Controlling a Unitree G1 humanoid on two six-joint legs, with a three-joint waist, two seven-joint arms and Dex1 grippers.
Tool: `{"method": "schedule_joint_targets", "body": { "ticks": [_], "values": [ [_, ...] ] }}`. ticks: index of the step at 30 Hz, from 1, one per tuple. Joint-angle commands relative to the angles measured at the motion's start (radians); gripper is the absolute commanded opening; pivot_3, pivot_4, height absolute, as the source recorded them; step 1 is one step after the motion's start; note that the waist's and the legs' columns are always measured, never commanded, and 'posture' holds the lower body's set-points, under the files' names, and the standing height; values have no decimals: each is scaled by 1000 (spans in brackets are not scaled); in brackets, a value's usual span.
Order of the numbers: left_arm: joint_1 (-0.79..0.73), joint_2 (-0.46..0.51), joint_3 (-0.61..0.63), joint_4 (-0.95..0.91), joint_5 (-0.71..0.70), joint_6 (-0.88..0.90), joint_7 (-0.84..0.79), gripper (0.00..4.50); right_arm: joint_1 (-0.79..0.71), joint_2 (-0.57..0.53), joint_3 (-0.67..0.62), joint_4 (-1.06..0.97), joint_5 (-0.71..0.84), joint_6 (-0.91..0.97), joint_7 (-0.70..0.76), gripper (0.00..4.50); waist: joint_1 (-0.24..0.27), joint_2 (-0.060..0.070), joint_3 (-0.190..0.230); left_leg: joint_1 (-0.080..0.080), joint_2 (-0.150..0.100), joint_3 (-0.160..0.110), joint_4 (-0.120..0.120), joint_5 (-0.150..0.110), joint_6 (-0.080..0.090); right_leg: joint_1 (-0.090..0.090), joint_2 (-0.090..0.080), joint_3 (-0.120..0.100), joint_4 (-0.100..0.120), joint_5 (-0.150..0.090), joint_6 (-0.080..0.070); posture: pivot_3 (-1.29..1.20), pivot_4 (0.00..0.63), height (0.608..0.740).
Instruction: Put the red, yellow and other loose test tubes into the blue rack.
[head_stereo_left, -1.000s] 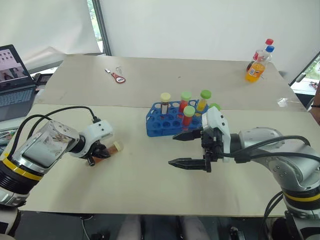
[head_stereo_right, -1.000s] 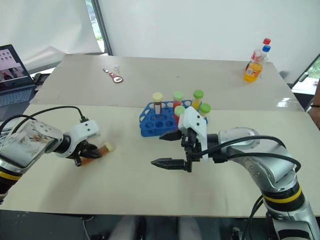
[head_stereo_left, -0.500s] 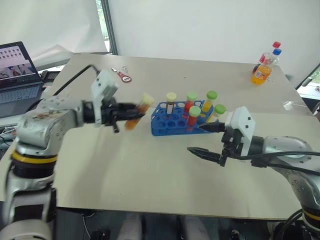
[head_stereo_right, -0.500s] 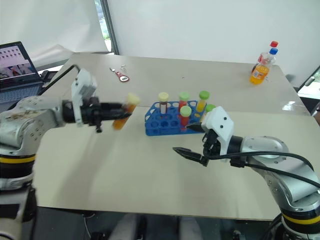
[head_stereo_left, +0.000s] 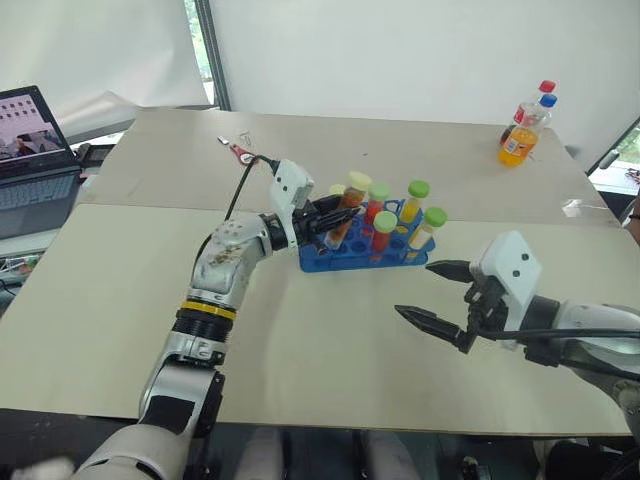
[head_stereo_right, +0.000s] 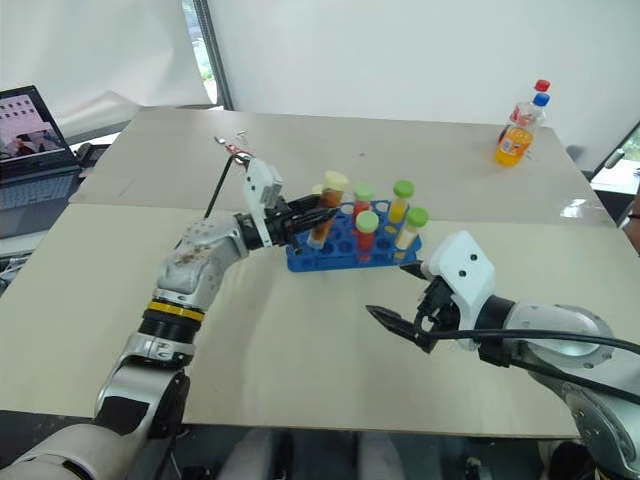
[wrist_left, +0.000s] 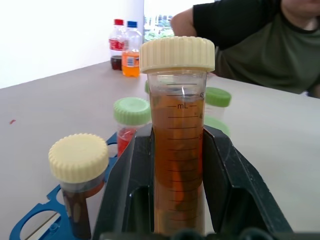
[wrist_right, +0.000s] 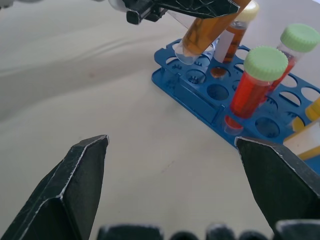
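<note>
I will use my left gripper to set the amber-orange test tube down in the blue rack's near-side hole (head_stereo_left: 341, 242), before the other pale-yellow-capped tube.
My left gripper (head_stereo_left: 328, 220) is shut on an amber-orange test tube (head_stereo_left: 348, 203) with a pale yellow cap. It holds the tube tilted over the left end of the blue rack (head_stereo_left: 350, 263). In the left wrist view this tube (wrist_left: 177, 150) stands between the two black fingers (wrist_left: 232, 185). In the right wrist view its rounded tip (wrist_right: 187, 54) hangs just above the rack's corner holes. Several capped tubes stand in the rack, among them a red one (head_stereo_left: 382, 236) and a yellow one (head_stereo_left: 412, 207), both green-capped. My right gripper (head_stereo_left: 418, 290) is open with nothing in it, to the right of the rack and nearer to me.
An orange soda bottle (head_stereo_left: 516, 138) and a red-capped bottle stand at the far right of the back table. A laptop (head_stereo_left: 35, 150) sits at the far left. A small red-handled tool (head_stereo_left: 240, 153) lies on the back table. A seated person (wrist_left: 250, 45) shows beyond the rack.
My left gripper lifted the amber tube off the table at the left and carried it right to the rack's left end. My right gripper drew back from the rack, still open.
</note>
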Motion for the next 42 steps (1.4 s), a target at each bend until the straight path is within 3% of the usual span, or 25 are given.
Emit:
{"method": "schedule_joint_targets", "body": {
  "ticks": [1, 11, 33, 40, 41, 42],
  "values": [
    [-35, -31, 2, 60, 32, -103, 8, 813, 8, -8, -57, -50, 55, 33, -47, 4500, 0, 0, 0, 0, 0, 0, 0, 0, 0, 0, 0, 0, 0, 0, 0, 0, 150, 740],
    [-43, -90, 5, 242, 99, -306, 36, 813, 34, -26, -101, -75, 150, 60, -136, 4500, 1, 0, 0, 0, 0, -3, 0, 0, 0, 1, 0, 0, 0, 0, 0, 0, 150, 740],
    [107, -159, 30, 273, 157, -545, 185, 813, -26, 26, -33, -41, 212, 46, -407, 4500, 1, 0, 0, 1, 0, -6, 0, 0, 0, 2, 0, 0, 0, 0, 1, 0, 150, 740],
    [125, -116, 16, 245, 152, -531, 104, 3975, -39, 25, -41, 8, 178, 20, -411, 4500, -1, 0, 0, 0, 0, -6, 0, 0, 0, 2, 0, 0, 0, 0, 1, 0, 150, 740],
    [135, -100, 11, 224, 154, -517, 89, 4248, -39, 26, -41, 13, 172, 16, -407, 4500, 0, 0, 0, 0, 0, -6, 0, 0, 0, 2, 0, 0, 0, 0, 1, 0, 150, 740],
    [150, -73, -1, 196, 159, -506, 59, 4248, -37, 23, -40, 20, 161, 10, -398, 4500, 0, 0, 0, 0, 0, -6, 0, 0, 0, 2, 0, 0, 0, 0, 1, 0, 150, 740]
  ]
}}
